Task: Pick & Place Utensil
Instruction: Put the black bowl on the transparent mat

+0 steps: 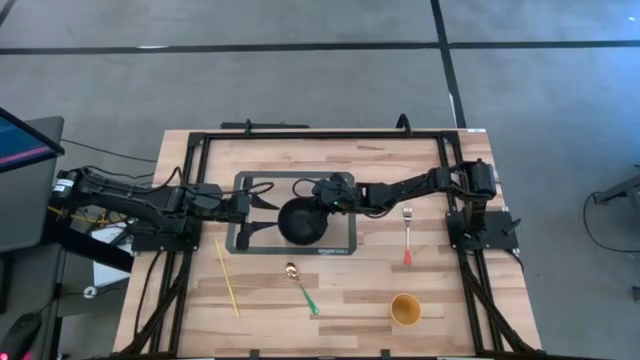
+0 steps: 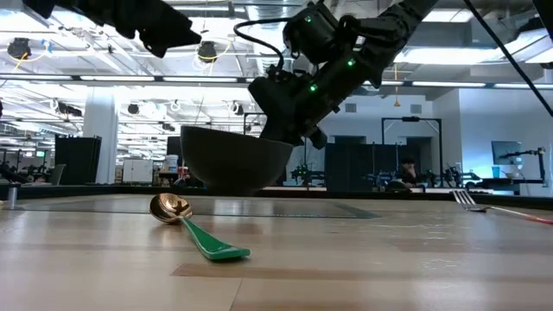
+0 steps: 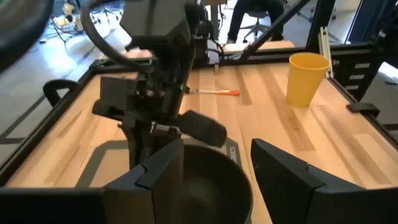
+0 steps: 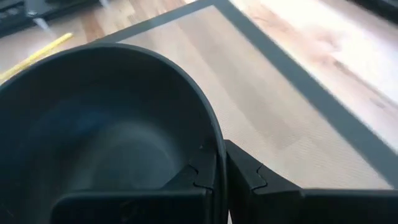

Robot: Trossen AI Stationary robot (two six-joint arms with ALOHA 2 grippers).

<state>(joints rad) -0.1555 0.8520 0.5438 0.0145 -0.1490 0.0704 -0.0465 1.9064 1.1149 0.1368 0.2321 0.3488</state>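
My right gripper has the black bowl, now just above the mat at mid-table. Next, I set it down with that gripper on the dark-framed mat (image 1: 292, 222) beside my left gripper's fingertips.
A black bowl (image 1: 303, 222) is just above the dark-framed mat (image 1: 243, 181) at mid-table. My right gripper (image 1: 318, 200) reaches in from the right and is shut on the bowl's far rim. My left gripper (image 1: 265, 210) is open, level, just left of the bowl; in the left wrist view its fingers (image 3: 163, 171) frame the bowl (image 3: 208, 186). A gold spoon with a green handle (image 1: 300, 285) lies flat on the wood near the mat. A fork with a red handle (image 1: 408, 235) lies flat to the right. My right gripper (image 4: 221, 152) pinches the bowl's rim (image 4: 214, 140), one finger (image 4: 196, 177) inside the bowl and one (image 4: 249, 177) outside. It slants down from the table's right and far side. The bowl (image 2: 233, 155) is held upright; its base is just clear of the mat.
A yellow chopstick (image 1: 228, 278) lies on the wood left of the spoon. A yellow cup (image 1: 405, 310) stands near the near right corner. The black frame rail (image 1: 320, 133) runs around the table edges. Bare wood lies between the spoon and the cup.
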